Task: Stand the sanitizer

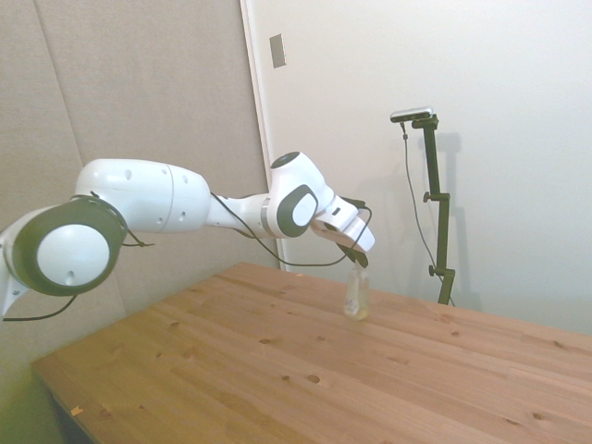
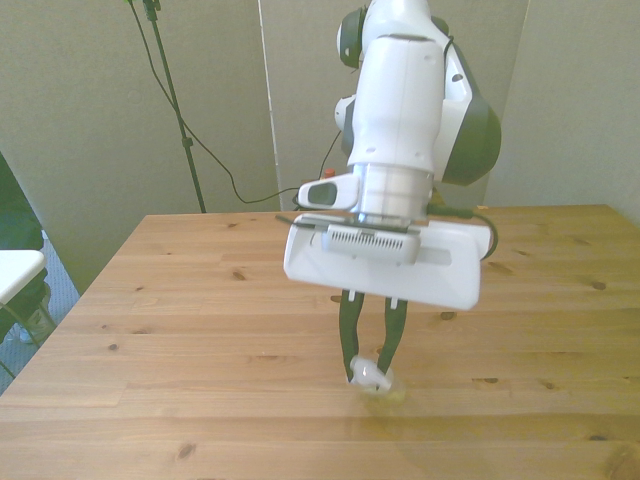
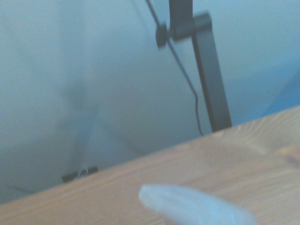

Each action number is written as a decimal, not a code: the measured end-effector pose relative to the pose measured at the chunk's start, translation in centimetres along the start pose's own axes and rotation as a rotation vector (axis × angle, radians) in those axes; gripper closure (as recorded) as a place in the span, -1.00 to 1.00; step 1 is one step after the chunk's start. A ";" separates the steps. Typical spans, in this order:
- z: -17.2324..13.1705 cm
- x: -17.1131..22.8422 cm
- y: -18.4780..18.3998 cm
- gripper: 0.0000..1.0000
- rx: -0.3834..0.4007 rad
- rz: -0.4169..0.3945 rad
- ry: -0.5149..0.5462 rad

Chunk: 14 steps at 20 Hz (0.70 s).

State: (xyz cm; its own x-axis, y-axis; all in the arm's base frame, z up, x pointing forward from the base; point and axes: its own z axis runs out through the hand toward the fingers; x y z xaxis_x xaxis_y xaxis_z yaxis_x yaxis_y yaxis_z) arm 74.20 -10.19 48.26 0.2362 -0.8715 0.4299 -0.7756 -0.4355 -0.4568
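Observation:
I need to release the sanitizer upright on the bare wood slightly closer to my base (image 2: 386,362).
The sanitizer (image 1: 356,296) is a small clear bottle of pale yellowish liquid, held tilted in the air above the wooden table (image 1: 277,370). My gripper (image 1: 357,266) reaches down over it and is shut on its upper part. In the front view the two dark fingers (image 2: 348,335) come down on either side of the sanitizer (image 2: 372,380), whose lower end shows below them near the table's front edge. The wrist view shows it only as a blurred pale shape (image 3: 197,206) on the wood.
The wooden table (image 2: 200,300) stretches wide on all sides of the bottle. A white object (image 2: 15,272) sits beyond the table at the front view's left. Walls stand close behind the table's far sides.

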 end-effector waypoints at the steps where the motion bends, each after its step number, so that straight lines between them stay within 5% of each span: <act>1: -0.8 -0.3 0.2 1.00 0.023 0.002 0.033; 14: -5.1 -7.7 9.1 1.00 0.056 -0.001 0.071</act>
State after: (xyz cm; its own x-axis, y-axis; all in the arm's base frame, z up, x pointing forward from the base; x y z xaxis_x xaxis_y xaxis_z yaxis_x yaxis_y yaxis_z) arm 62.33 -6.33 44.76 0.1935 -0.8536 0.4836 -0.7411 -0.4502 -0.4981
